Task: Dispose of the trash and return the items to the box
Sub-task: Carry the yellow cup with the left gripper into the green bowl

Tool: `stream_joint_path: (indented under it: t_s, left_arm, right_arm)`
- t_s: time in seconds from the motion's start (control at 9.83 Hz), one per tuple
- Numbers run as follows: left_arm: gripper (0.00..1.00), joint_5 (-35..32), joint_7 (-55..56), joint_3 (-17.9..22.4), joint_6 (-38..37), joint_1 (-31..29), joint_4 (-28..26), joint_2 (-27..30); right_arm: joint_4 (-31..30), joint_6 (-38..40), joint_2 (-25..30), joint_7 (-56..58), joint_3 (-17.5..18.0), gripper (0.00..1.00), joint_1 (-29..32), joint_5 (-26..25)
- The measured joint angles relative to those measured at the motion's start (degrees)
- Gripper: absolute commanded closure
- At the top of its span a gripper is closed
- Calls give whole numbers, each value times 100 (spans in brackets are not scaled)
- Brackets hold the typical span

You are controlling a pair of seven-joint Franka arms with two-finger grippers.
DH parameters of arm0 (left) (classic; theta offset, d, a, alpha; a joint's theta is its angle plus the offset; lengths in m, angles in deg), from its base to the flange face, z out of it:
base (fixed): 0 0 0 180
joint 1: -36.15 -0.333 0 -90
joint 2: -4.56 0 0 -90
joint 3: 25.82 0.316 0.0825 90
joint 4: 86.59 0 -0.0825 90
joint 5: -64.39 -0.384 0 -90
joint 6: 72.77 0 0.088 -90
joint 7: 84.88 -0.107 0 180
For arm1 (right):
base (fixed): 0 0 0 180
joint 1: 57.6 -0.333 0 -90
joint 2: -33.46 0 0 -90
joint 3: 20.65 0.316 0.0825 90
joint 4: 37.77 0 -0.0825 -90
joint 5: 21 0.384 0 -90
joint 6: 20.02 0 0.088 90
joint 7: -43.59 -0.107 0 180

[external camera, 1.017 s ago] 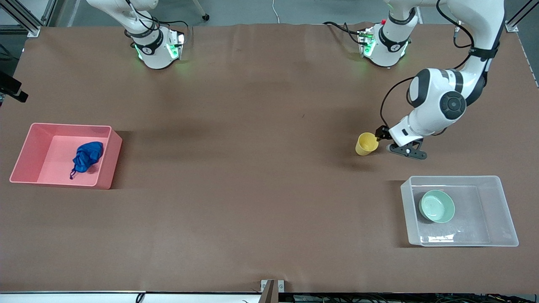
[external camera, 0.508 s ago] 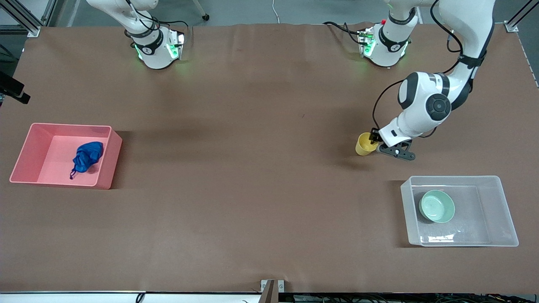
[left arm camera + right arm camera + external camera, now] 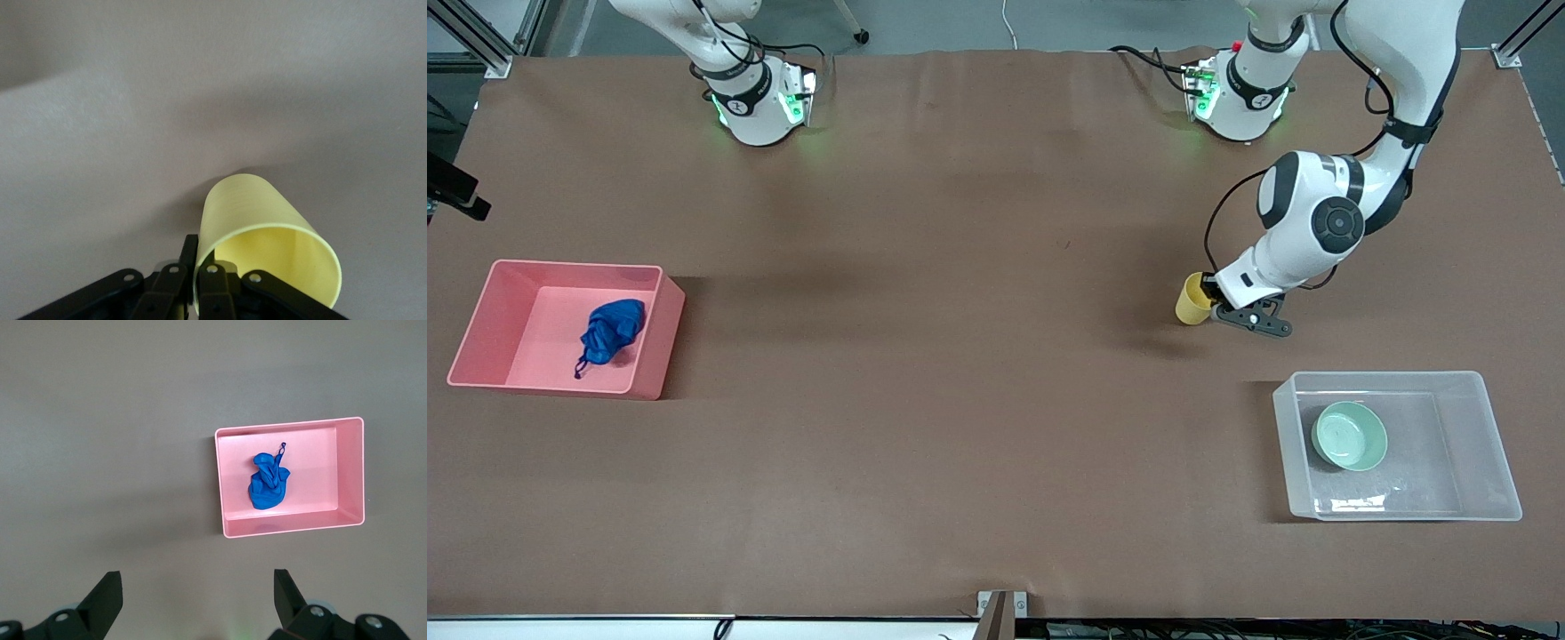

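Note:
Next, my left gripper lets go of the yellow cup so that it is left inside the mint-green bowl (image 3: 1361, 427) in the clear box.
My left gripper (image 3: 1210, 299) is shut on the rim of the yellow cup (image 3: 1189, 300), one finger inside and one outside, and the cup is tilted low over the table. In the left wrist view the cup (image 3: 267, 220) opens toward the gripper (image 3: 199, 259). The mint-green bowl (image 3: 1351, 435) lies in the clear box (image 3: 1449, 449), nearer to the front camera than the cup. The blue wad (image 3: 609, 331) lies in the pink bin (image 3: 660, 342) at the right arm's end. My right gripper (image 3: 197, 597) is open and empty, high above the table; its view shows the wad (image 3: 268, 483) in the pink bin (image 3: 287, 528).
The two arm bases (image 3: 756, 102) (image 3: 1240, 98) stand along the table's edge farthest from the front camera. A brown mat covers the table between the two bins.
My left gripper has shifted a little toward the right arm's end and closed on the cup's rim. The cup has tipped from upright to tilted. The right arm has not moved.

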Motion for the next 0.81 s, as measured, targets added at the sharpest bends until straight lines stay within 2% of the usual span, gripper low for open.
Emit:
stream_joint_path:
  t_s: [0.1, 0.2, 0.41, 0.61, 0.81]
  left_arm:
    - [100, 0, -80, 30, -260, -8, 234, 67]
    - [100, 0, -228, 139, -865, -20, 683, 102]
    - [100, -2, -873, 653, -2293, -35, 2002, -36]
    - [100, -6, -1313, 1125, -3126, -51, 3499, -710]
    - [100, -7, -1361, 1516, -3270, -44, 4693, -1586]
  right_arm:
    - [0, 0, 0, 0, 0, 0, 0, 0]
    - [0, 0, -1, 0, -1, 0, 0, 7]
    - [-1, -1, -5, 0, -7, 0, 1, 17]
    - [-1, -1, -10, 0, -10, 0, 2, 24]
    - [-1, -1, -14, 0, -12, 0, 2, 27]
